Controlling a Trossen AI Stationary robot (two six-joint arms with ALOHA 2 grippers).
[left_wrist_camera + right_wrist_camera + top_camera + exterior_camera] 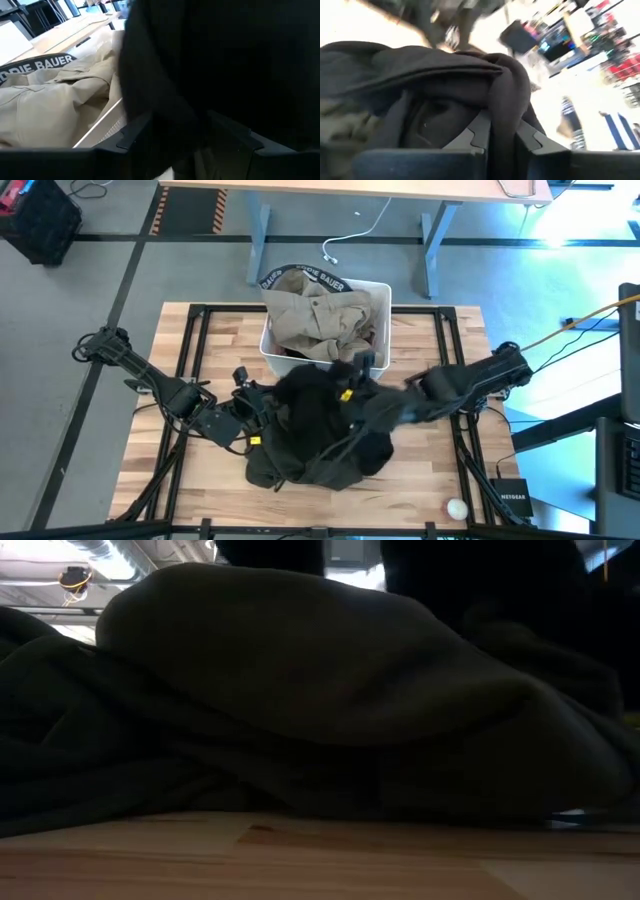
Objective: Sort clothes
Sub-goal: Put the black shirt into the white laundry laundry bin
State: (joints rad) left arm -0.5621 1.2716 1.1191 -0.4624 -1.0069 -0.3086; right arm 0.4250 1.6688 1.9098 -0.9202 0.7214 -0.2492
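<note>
I need to release the black garment from my right gripper on top of the khaki tan garment (328,332) in the white bin.
A black garment (318,402) is bunched up between my two grippers over the table's middle, just near of the white bin (268,350). My left gripper (272,406) is shut on the olive-grey garment beneath it and my right gripper (352,388) is shut on the black garment's right side. Under it a dark olive-grey garment (290,468) lies heaped on the wood; it fills the low view (300,690). A khaki tan garment (325,315) fills the bin, its black lettered waistband (300,277) hanging over the far rim. The pink garment is out of view. My left gripper pinches a thick bunch of the dark olive-grey garment (170,115) between its two fingers (135,136), several layers; the cloth hides the fingertips. It comes from the table's left. My right gripper pinches a rolled fold of the black garment (507,95) between its fingers (476,135), coming from the table's right; the cloth drapes over both sides.
The bin stands at the table's far middle, close behind the held cloth. A small white ball (456,507) and a black box (512,498) lie at the near right corner. Bare wood shows at the left and right of the heap.
</note>
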